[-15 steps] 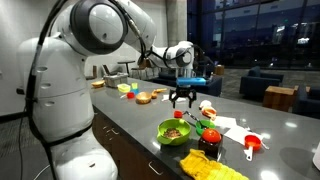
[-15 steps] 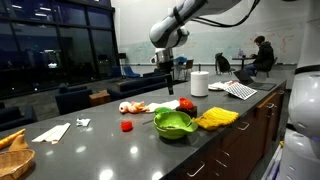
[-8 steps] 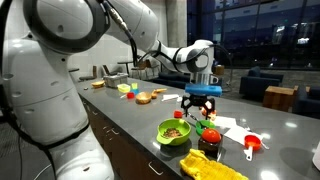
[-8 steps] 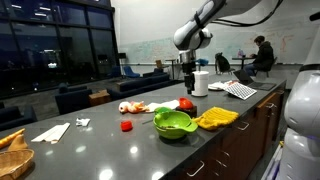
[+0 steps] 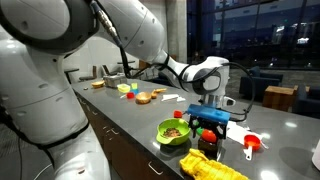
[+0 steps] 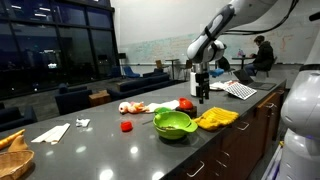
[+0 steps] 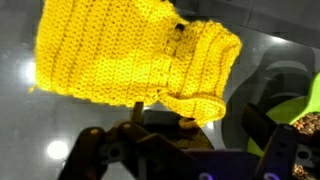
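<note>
Next, I move my gripper to the yellow knitted cloth's fold (image 5: 204, 164) (image 7: 172, 65), toward its end by the green bowl, and close it there.
My gripper (image 7: 180, 150) is open and empty, with its fingers spread on both sides of the wrist view. It hangs just above a yellow knitted cloth (image 7: 130, 55) lying on the dark grey counter. In both exterior views the gripper (image 5: 208, 128) (image 6: 201, 97) hovers over the counter's near edge, between the yellow cloth (image 5: 215, 168) (image 6: 216, 118) and a red tomato (image 6: 185, 104). A green bowl (image 5: 175, 132) (image 6: 173, 122) with food in it sits beside the cloth; its rim shows at the right of the wrist view (image 7: 295, 100).
A small red cup (image 6: 126, 126) (image 5: 253, 142) stands on the counter. A white roll (image 6: 199, 83) stands behind the arm. A wicker basket (image 6: 12, 155) and a napkin (image 6: 50, 132) lie at one end. Plates and food (image 5: 143, 97) lie farther along.
The arm has swung along the counter toward its near edge and come lower, from above the bowl and tomato to over the yellow cloth. The gripper has stayed open.
</note>
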Tool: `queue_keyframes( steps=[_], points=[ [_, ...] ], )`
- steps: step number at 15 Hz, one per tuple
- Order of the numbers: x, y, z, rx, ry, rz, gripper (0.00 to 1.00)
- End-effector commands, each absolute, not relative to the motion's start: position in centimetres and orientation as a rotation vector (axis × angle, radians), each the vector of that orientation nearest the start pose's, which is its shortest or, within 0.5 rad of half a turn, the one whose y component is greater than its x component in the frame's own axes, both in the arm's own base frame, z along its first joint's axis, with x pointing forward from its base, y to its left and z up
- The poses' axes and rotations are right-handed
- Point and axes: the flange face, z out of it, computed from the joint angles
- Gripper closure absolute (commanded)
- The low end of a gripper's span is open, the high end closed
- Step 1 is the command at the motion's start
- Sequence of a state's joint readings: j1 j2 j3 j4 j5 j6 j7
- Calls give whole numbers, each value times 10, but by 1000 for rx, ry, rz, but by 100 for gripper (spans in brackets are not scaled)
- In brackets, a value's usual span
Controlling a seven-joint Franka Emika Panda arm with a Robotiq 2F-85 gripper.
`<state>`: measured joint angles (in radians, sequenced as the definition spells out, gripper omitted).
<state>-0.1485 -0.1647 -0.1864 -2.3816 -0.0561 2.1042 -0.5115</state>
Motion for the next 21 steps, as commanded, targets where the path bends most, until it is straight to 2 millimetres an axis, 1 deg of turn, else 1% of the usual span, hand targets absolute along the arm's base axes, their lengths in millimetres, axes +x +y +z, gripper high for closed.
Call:
queue_keyframes(
  steps=[1, 4, 7, 8, 15, 18, 21],
  points=[
    [435, -149, 372, -3093, -353, 170, 0],
    [440, -134, 370, -3095, -403, 166, 0],
    [439, -135, 370, -3096, -399, 165, 0],
    [442, -134, 367, -3093, -395, 165, 0],
    [453, -133, 316, -2986, -387, 237, 0],
    [455, -139, 298, -2956, -375, 267, 0],
    [456, -153, 288, -2955, -322, 292, 0]
  ],
)
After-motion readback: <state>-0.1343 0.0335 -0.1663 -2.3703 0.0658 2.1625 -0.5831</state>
